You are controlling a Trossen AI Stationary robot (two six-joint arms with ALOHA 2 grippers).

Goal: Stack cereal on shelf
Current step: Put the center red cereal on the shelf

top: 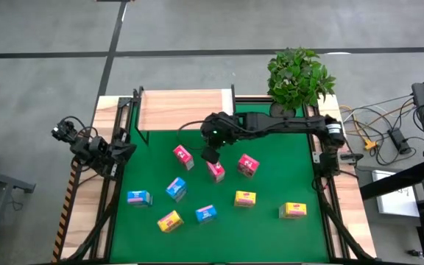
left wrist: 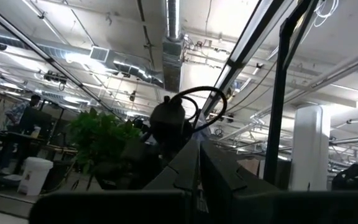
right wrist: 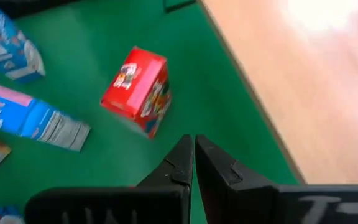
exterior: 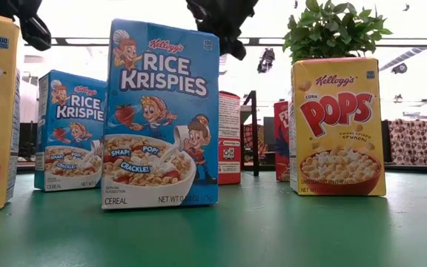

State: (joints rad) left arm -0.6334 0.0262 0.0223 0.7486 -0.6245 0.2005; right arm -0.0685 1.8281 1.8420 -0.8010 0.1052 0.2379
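Note:
I will next lower my right gripper to the long sides [top: 216, 172] of the middle pink-red box, between the other pink-red boxes, and close it there.
Nine small cereal boxes stand or lie scattered on the green mat [top: 271, 147]. The pink-red ones [top: 182, 156] [top: 216, 171] [top: 247, 165] are in the middle, the blue ones [top: 138, 197] [top: 176, 188] [top: 206, 213] and yellow ones [top: 169, 221] [top: 245, 198] [top: 293, 210] nearer the front. The shelf [top: 179, 109], a light wooden board, sits at the far left of the mat. My right gripper [right wrist: 194, 155] is shut and hovers over the mat between two pink-red boxes, one of them [right wrist: 138, 90] just ahead of it. My left gripper [left wrist: 199, 168] is shut, folded back at the table's left edge.
A potted plant [top: 300, 73] stands at the far right corner. Black frame rails [top: 319, 154] run along the mat's sides. In the low view, blue boxes [exterior: 161, 111] and a yellow one [exterior: 337, 126] stand upright close to the camera. Cables and equipment lie right of the table.

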